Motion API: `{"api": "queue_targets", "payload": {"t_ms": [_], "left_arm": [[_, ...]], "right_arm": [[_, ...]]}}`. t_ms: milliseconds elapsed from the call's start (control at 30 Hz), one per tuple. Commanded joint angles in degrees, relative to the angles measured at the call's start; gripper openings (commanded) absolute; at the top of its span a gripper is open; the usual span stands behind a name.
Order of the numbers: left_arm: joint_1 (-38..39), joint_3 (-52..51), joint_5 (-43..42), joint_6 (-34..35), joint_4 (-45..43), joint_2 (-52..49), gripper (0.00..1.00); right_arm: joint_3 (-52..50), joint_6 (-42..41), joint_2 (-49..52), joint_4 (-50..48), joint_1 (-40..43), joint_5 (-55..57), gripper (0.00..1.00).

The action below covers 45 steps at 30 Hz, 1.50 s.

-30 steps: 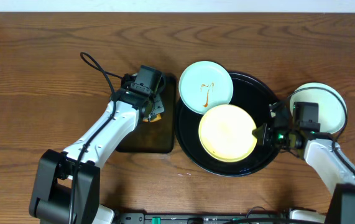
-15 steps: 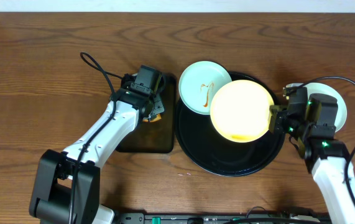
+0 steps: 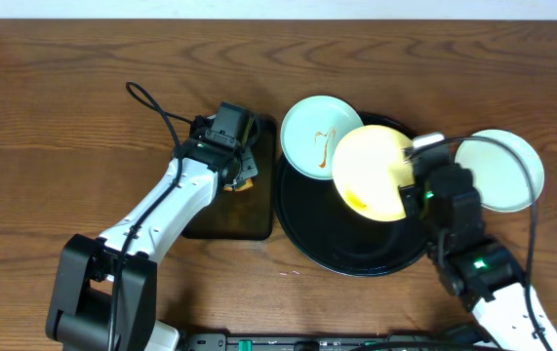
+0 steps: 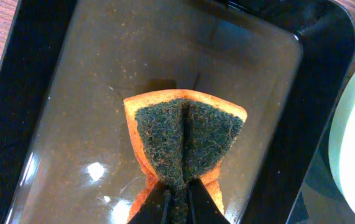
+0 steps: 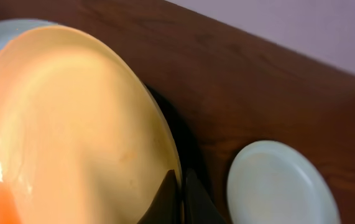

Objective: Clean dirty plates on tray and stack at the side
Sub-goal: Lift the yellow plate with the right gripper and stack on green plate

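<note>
The robot's right gripper will release the pale yellow plate on top of the mint plate on the bare table (image 3: 499, 170) (image 5: 283, 190).
My right gripper (image 3: 412, 188) is shut on the rim of the pale yellow plate (image 3: 371, 171) and holds it tilted above the round black tray (image 3: 302, 229). The wrist view shows the plate (image 5: 71, 124) with an orange smear at its low left edge, my fingers (image 5: 178, 193) pinching its rim. A mint plate with a brown sauce smear (image 3: 309, 132) rests on the tray's far left rim. Another mint plate (image 3: 507, 168) lies on the table right of the tray, also in the right wrist view (image 5: 276, 186). My left gripper (image 4: 178, 193) is shut on an orange and green sponge (image 4: 183, 140).
The sponge sits in a rectangular black tray (image 4: 34, 99) holding shallow water, left of the round tray (image 3: 224, 219). A black cable (image 3: 151, 105) loops over the table behind the left arm. The table's far edge meets a white wall.
My right arm has lifted the yellow plate off the tray and tilted it up, swinging it slightly right and toward the tray's far side. The left arm and sponge have not moved.
</note>
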<state>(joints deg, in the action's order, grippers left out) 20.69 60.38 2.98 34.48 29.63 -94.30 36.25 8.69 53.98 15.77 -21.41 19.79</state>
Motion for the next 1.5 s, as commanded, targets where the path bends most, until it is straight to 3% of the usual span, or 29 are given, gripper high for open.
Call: {"api": "queue_targets", "payload": {"t_ms": [0,233,700,900,1033,1200,1467], "left_arm": [[-0.15,-0.59,0.72,-0.39,0.11,-0.44,0.08],[-0.15,-0.59,0.72,-0.39,0.11,-0.44,0.08],[-0.15,-0.59,0.72,-0.39,0.11,-0.44,0.08],[-0.15,-0.59,0.72,-0.39,0.11,-0.44,0.08],[-0.15,-0.59,0.72,-0.39,0.13,-0.44,0.08],[-0.15,-0.59,0.7,-0.39,0.15,-0.44,0.08],[-0.15,-0.59,0.7,-0.37,0.17,-0.44,0.08]], "right_arm": [[1.03,3.28,-0.5,0.04,-6.84,13.92,0.01],[1.03,6.78,-0.5,-0.94,-12.02,22.03,0.01],[1.03,24.15,-0.42,-6.14,-23.12,34.67,0.01],[1.03,26.91,-0.39,-6.88,-22.91,40.06,0.01],[1.03,23.65,-0.28,-7.19,-22.36,39.95,0.01],[1.03,9.01,0.17,-5.92,-17.66,38.77,0.01],[1.03,-7.37,4.85,-1.77,0.35,17.53,0.01]]}}
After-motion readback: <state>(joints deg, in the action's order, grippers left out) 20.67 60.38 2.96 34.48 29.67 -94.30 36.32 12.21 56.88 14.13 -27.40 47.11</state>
